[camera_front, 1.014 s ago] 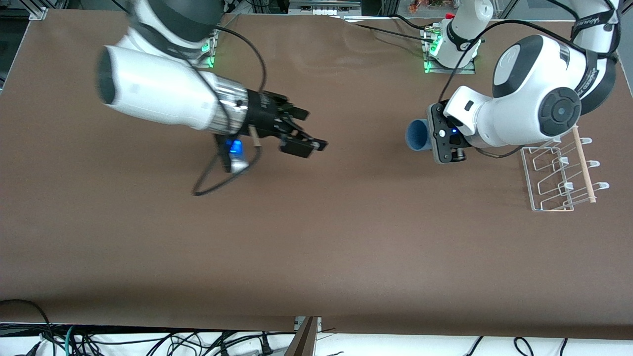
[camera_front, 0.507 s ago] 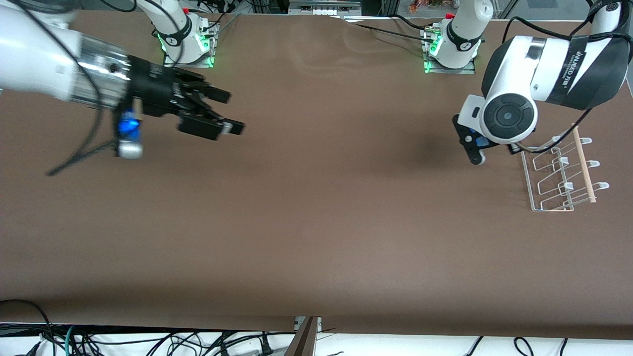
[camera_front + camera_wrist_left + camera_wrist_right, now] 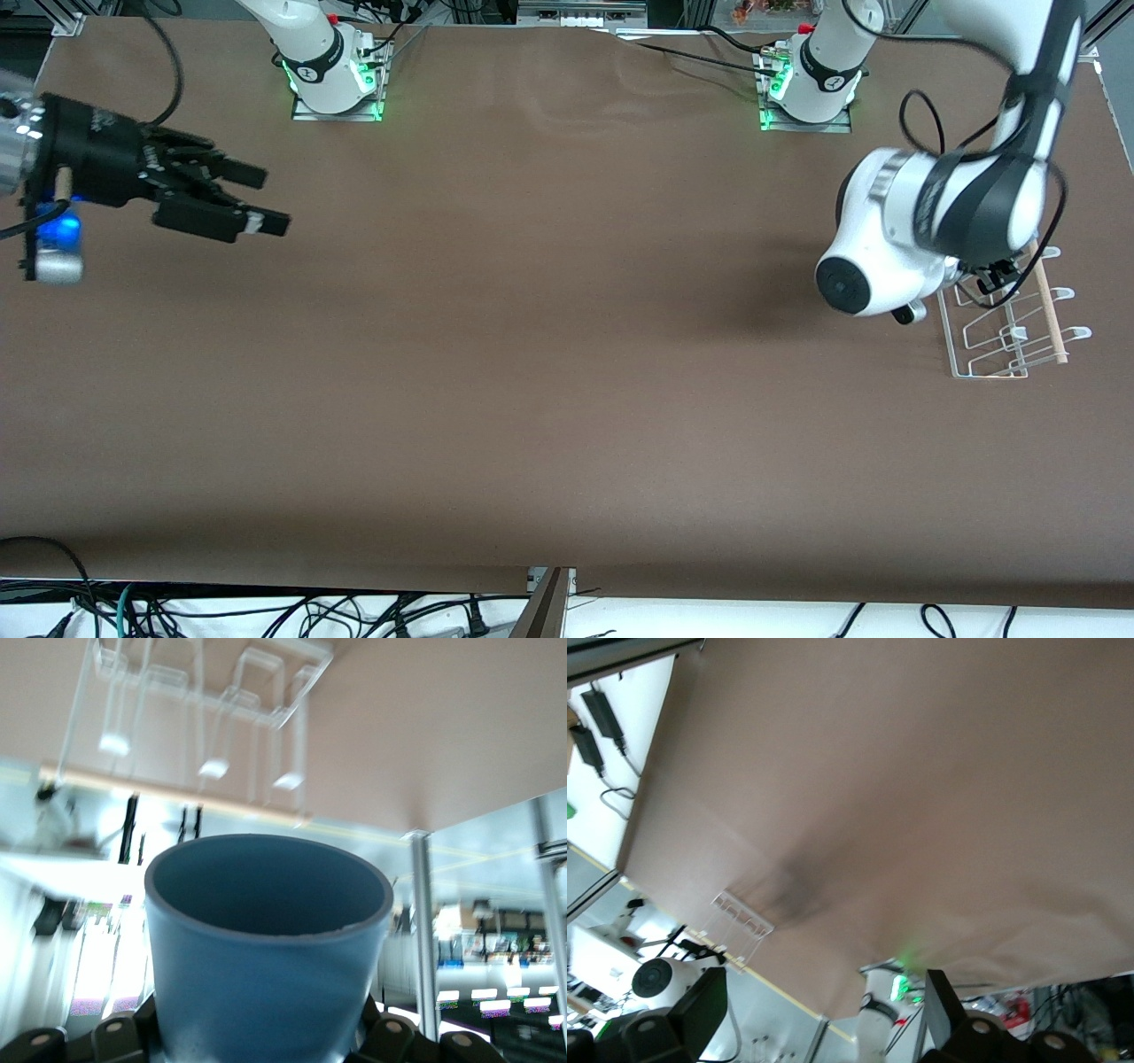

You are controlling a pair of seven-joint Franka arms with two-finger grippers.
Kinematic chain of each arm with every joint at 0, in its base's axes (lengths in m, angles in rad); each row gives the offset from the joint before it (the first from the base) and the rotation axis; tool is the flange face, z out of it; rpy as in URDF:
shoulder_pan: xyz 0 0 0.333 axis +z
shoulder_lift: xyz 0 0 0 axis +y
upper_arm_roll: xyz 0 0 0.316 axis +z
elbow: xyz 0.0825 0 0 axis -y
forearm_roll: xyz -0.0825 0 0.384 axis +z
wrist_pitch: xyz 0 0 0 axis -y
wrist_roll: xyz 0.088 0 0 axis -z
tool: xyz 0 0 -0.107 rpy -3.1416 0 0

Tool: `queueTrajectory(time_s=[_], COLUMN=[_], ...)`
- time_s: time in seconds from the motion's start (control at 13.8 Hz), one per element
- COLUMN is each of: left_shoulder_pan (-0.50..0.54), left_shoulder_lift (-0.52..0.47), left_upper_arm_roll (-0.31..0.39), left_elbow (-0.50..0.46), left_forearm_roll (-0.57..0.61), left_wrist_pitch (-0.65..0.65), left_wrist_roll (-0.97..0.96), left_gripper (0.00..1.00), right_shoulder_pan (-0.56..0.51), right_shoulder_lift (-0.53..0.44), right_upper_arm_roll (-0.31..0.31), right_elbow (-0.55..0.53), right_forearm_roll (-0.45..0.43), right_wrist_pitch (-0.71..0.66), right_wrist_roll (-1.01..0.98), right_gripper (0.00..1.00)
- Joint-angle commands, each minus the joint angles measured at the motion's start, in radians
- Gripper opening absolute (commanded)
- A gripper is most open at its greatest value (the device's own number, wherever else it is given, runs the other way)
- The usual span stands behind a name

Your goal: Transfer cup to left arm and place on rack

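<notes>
My left gripper has the light-blue cup. It will let go of it on the middle pegs of the white wire rack (image 3: 980, 309) (image 3: 202, 702), beside the rack's wooden rod.
The light-blue cup (image 3: 266, 948) fills the left wrist view, mouth away from the hand, gripped near its base by my left gripper (image 3: 266, 1032). In the front view the cup and the left hand are hidden under the left arm (image 3: 886, 257), which hangs over the table beside the white wire rack (image 3: 992, 332). The rack also shows in the left wrist view (image 3: 204, 700), past the cup's mouth. My right gripper (image 3: 266, 199) is open and empty over the right arm's end of the table; its fingers (image 3: 700, 1010) stand wide apart.
The rack's wooden rod (image 3: 1048, 297) runs along its side toward the table's edge. The two arm bases (image 3: 332, 66) stand along the top of the brown table (image 3: 567, 372). Cables hang below the table's front edge.
The right arm has pulled back, open and empty, toward its end of the table. The left arm has swung with the cup to the rack; the cup no longer shows in the front view.
</notes>
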Motion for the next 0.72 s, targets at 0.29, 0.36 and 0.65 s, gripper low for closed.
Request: queueTrajectory(time_s=[0.29, 0.36, 0.65], left_shoulder_pan=[0.212, 0.215, 0.206], left_shoulder_lift=[-0.070, -0.069, -0.047], left_upper_arm_roll=[-0.007, -0.007, -0.006], left_elbow=[-0.310, -0.354, -0.399], left_forearm_roll=[0.346, 0.395, 0.418], left_wrist_pitch=[0.297, 0.310, 0.308], left_wrist_roll=[-0.214, -0.255, -0.292], left_gripper=[0.00, 0.00, 0.00], right_shoulder_pan=[-0.013, -0.015, -0.039], right_shoulder_lift=[-0.042, -0.048, -0.287], right_upper_arm_roll=[-0.080, -0.085, -0.091], right_elbow=[-0.044, -0.072, -0.504], right_forearm_roll=[-0.300, -0.316, -0.388], right_wrist_pitch=[-0.127, -0.110, 0.124], right_wrist_roll=[-0.367, -0.389, -0.582], right_gripper=[0.99, 0.99, 0.99])
